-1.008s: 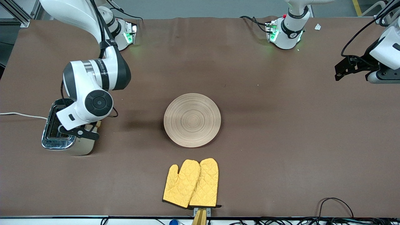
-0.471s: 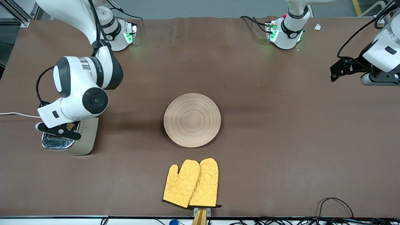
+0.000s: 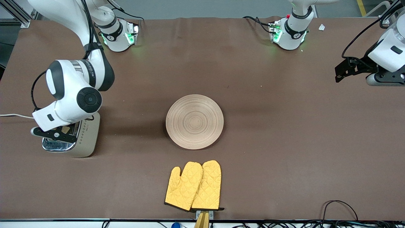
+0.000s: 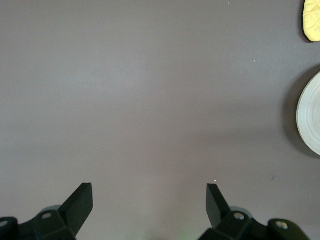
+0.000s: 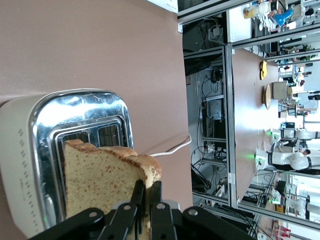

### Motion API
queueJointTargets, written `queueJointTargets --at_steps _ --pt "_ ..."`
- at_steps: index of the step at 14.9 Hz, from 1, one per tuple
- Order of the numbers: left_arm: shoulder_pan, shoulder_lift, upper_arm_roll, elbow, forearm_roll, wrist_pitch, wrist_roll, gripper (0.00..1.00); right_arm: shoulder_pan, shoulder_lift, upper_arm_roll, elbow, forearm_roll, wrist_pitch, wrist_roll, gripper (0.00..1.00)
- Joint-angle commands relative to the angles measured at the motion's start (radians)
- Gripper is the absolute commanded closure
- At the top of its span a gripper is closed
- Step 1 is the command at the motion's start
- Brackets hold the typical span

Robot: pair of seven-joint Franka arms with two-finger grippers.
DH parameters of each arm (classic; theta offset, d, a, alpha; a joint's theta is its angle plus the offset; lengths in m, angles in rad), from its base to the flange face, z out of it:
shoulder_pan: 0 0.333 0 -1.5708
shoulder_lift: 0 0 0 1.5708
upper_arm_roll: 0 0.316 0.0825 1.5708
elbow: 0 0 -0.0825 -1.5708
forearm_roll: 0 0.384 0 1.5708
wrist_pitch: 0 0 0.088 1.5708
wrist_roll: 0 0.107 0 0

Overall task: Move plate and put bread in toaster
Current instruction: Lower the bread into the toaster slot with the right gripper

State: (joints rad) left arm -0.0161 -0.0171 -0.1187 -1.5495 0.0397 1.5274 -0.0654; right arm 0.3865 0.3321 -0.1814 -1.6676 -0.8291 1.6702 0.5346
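Observation:
Next, I release the bread from my right gripper in the toaster's slot nearer the wooden plate (image 3: 65,130) (image 5: 69,172).
The cream toaster (image 3: 86,139) with a chrome top stands at the right arm's end of the table. My right gripper (image 3: 62,131) is over its slots, shut on the brown slice (image 3: 65,129). In the right wrist view the brown slice (image 5: 100,172) is held by my right gripper (image 5: 148,192), its lower part already in the toaster's (image 5: 27,150) slot. The wooden plate (image 3: 194,121) lies bare at the table's middle. My left gripper (image 3: 344,71) waits open and empty over the left arm's end; its wrist view (image 4: 150,200) shows bare table and the plate's edge (image 4: 311,115).
A pair of yellow oven mitts (image 3: 193,186) lies nearer to the front camera than the plate, by the table's front edge; one shows in the left wrist view (image 4: 312,20). The toaster's white cord (image 3: 15,116) runs off the right arm's end. Cables lie along the front edge.
My right gripper has carried the brown slice from beside the toaster to over its slots, toward the right arm's end. My left arm has shifted slightly and still waits.

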Motion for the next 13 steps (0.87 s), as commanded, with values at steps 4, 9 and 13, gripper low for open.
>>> queueJointTargets --at_steps 4,9,13 --pt "0.004 -0.015 0.008 0.003 -0.012 -0.016 0.012 0.00 -0.029 -0.053 0.014 -0.089 -0.042 0.063 -0.007 1.00" --pt "0.004 -0.014 0.010 0.003 -0.011 -0.021 0.009 0.00 -0.021 -0.065 0.016 -0.141 -0.042 0.092 -0.007 1.00" --pt "0.002 -0.011 0.008 0.015 -0.006 -0.021 0.004 0.00 -0.038 -0.068 0.017 -0.162 -0.036 0.146 -0.002 0.36"
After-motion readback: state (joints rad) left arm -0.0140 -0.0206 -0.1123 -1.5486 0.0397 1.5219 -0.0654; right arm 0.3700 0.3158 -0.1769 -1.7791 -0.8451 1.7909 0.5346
